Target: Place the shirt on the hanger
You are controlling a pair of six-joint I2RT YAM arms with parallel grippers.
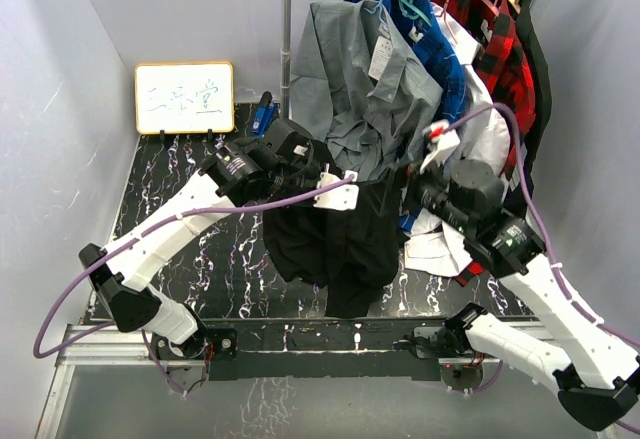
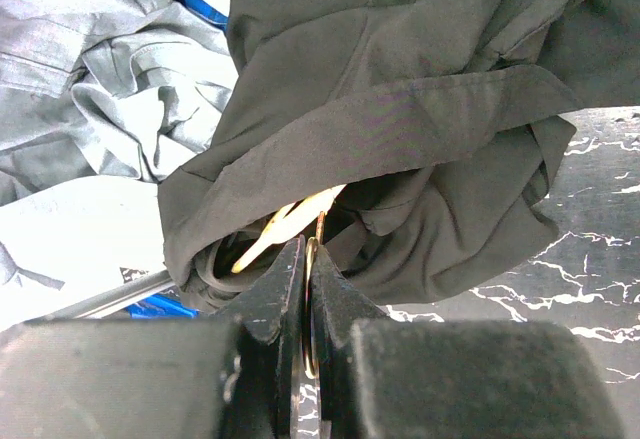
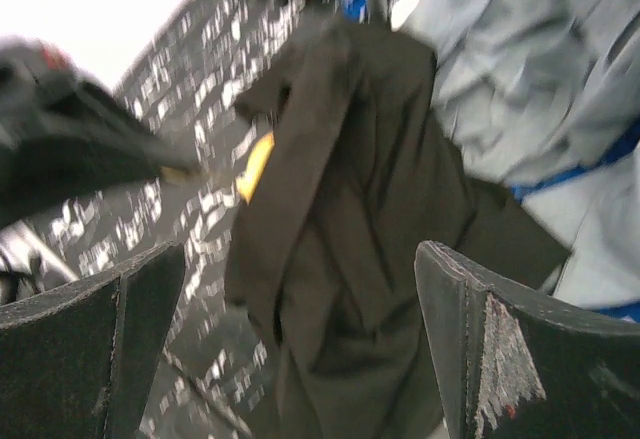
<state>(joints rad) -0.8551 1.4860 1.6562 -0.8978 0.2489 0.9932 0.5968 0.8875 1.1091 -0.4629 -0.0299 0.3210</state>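
Note:
Next, I pinch the collar's loose end (image 2: 535,94) with my right gripper and steady it before my left gripper moves the hanger, since the shirt's collar lies slack across the hanger.
The black shirt (image 1: 338,241) lies bunched on the marble table, in the middle. My left gripper (image 1: 342,193) is shut on the thin hook of the yellow-orange hanger (image 2: 290,221), whose body goes into the shirt's neck opening; most of the hanger is hidden by fabric (image 2: 400,119). In the right wrist view a small yellow piece of the hanger (image 3: 257,165) shows at the shirt's (image 3: 350,219) left edge. My right gripper (image 3: 300,259) is open and empty, its jaws wide apart, just right of the shirt (image 1: 425,195).
A clothes rack (image 1: 287,39) at the back holds a grey shirt (image 1: 365,89), a blue garment (image 1: 430,39) and a red plaid shirt (image 1: 490,39). White cloth (image 1: 437,247) lies under the right arm. A whiteboard (image 1: 185,97) stands at the back left.

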